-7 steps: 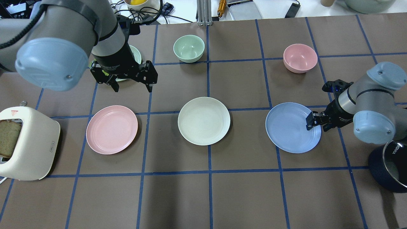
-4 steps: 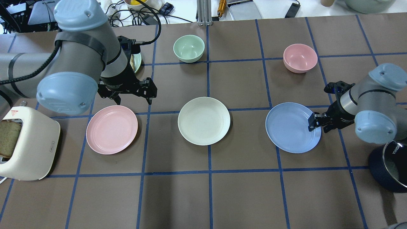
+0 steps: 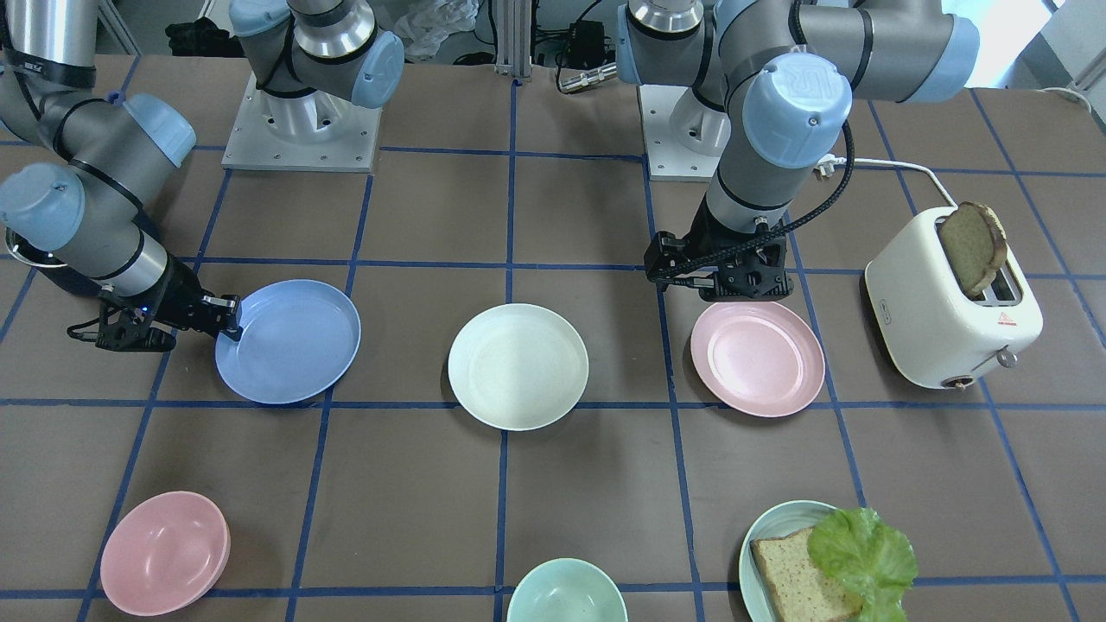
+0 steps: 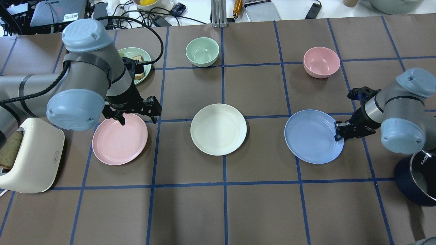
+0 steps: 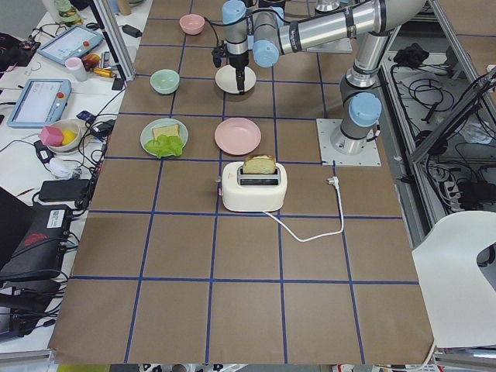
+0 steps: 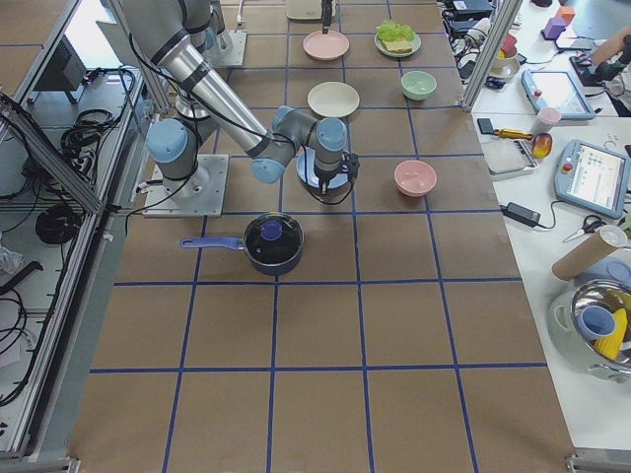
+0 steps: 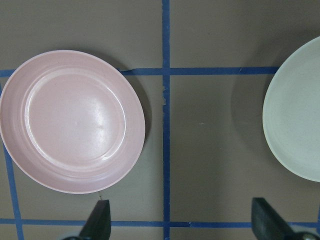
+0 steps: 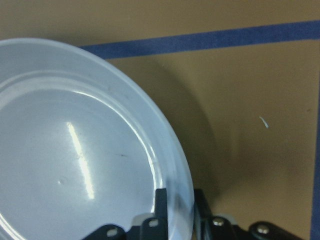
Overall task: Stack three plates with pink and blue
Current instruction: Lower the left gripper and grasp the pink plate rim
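Note:
The left gripper will next move to the pink plate's rim (image 3: 692, 348) (image 7: 144, 131) on the side that faces the cream plate and close there.
Three plates lie in a row on the brown table: pale pink (image 4: 120, 139) on the left, cream-white (image 4: 218, 129) in the middle, light blue (image 4: 314, 136) on the right. My left gripper (image 4: 138, 119) is open and empty, just above the pink plate's far rim. In the left wrist view both fingertips (image 7: 97, 220) show below the pink plate (image 7: 72, 120), with the cream plate (image 7: 295, 110) at the right. My right gripper (image 4: 339, 134) is shut on the blue plate's right rim. The right wrist view shows the rim (image 8: 180, 170) pinched between the fingers (image 8: 161, 200).
A cream toaster (image 4: 29, 156) with a bread slice stands left of the pink plate. A teal plate with bread and lettuce (image 3: 812, 561), a mint bowl (image 4: 202, 51) and a pink bowl (image 4: 321, 62) sit at the far side. A dark pot (image 4: 417, 177) stands near the right arm.
My left arm has come down and toward the robot, from the far-left plate to the pink plate's far rim. My right gripper has shifted outward onto the blue plate's rim.

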`<state>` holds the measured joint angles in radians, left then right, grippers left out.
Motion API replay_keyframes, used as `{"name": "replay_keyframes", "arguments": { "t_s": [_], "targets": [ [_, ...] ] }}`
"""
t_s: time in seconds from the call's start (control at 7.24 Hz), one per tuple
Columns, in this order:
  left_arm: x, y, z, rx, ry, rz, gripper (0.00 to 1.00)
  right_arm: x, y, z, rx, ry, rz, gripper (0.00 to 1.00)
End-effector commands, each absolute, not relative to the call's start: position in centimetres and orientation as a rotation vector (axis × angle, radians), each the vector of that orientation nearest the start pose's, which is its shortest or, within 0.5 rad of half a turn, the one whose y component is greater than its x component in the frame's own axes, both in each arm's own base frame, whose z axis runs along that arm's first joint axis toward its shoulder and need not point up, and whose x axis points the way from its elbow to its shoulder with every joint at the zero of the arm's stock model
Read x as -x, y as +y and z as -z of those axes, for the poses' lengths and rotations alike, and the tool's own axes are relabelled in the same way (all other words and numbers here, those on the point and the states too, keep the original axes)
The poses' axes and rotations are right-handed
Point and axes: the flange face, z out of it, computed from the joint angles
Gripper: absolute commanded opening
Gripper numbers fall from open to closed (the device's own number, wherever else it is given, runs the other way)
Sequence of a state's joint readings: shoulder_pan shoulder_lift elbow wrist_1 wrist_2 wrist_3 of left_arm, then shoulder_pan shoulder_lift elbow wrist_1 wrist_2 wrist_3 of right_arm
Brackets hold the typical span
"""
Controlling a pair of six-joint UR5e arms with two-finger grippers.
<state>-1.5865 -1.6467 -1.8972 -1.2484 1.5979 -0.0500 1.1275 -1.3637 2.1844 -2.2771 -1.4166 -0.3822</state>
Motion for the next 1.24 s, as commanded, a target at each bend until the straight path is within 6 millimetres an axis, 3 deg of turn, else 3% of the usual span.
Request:
{"name": "replay_keyframes", "arguments": {
  "t_s": [0.0,0.14,0.28,0.55,0.69,1.11],
  "targets": [
    [12.8,-47.5,-29.0,0.046,3.055,-0.028,0.94,5.4,-46.4,-18.3,-0.100,2.938,-0.052,0.00],
    [12.7,-46.9,-26.9,0.052,3.052,-0.027,0.94,5.4,-46.4,-18.3,-0.102,2.938,-0.052,0.00],
    [12.5,-47.1,-26.0,0.052,3.055,0.002,0.94,5.4,-46.4,-18.3,-0.100,2.939,-0.050,0.00],
    [12.4,-47.9,-23.7,0.059,3.057,-0.056,0.71,5.6,-46.8,-19.3,-0.098,2.945,-0.024,0.00],
    [12.4,-48.5,-22.7,0.062,3.057,-0.040,0.70,6.0,-47.7,-20.1,-0.097,2.949,-0.012,0.00],
    [12.5,-49.3,-19.7,0.031,3.055,-0.048,0.59,6.2,-48.0,-20.6,-0.099,2.951,-0.011,0.00]
  ]
}}
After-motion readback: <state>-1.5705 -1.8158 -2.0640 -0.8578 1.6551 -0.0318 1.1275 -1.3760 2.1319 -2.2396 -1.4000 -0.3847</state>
